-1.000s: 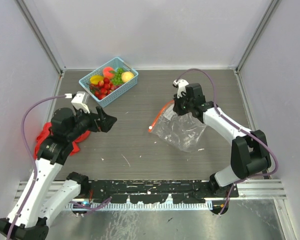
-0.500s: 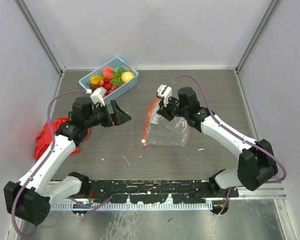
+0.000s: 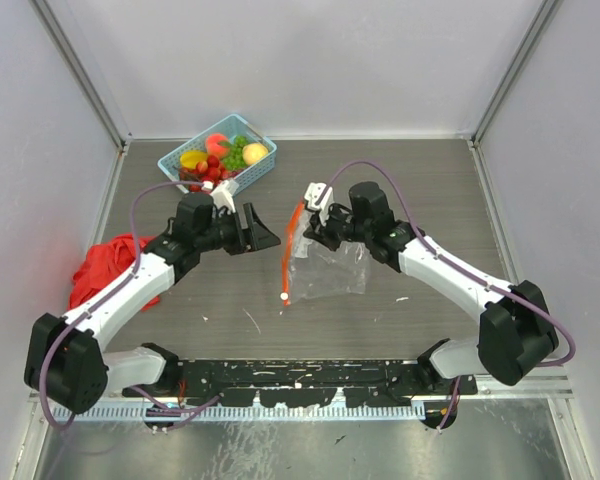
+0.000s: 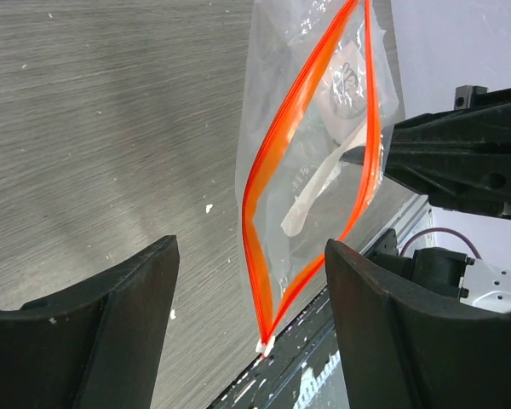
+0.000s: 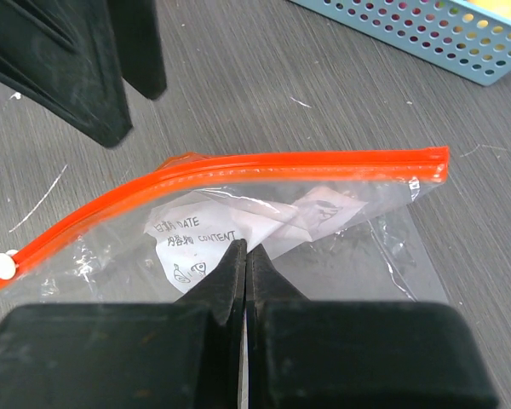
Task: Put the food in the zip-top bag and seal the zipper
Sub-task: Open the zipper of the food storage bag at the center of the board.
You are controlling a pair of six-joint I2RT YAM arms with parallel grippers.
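Note:
Next, my left gripper pinches the bag's far edge first, with my right gripper on the bag's side behind the zipper, before my right gripper takes the bag's near edge [image 5: 247, 171].
The clear zip-top bag [image 3: 328, 268] is held up at mid table with its red-orange zipper [image 3: 291, 255] facing left; the mouth gapes a little in the left wrist view [image 4: 311, 183]. My right gripper [image 3: 322, 228] is shut on the bag's wall by the white label [image 5: 206, 234]. My left gripper [image 3: 264, 236] is open and empty just left of the zipper, its fingers both still short of the mouth. The food [image 3: 220, 160], strawberries, grapes, a lemon and a peach, lies in the basket at the back left.
A light-blue mesh basket [image 3: 235, 184] stands at the back left. A red cloth [image 3: 92, 275] lies at the left edge. Grey walls enclose the table. A black rail [image 3: 300, 378] runs along the near edge.
My right gripper has carried the bag left toward mid table. My left arm has swung right and forward, bringing its open jaws up to the bag's mouth.

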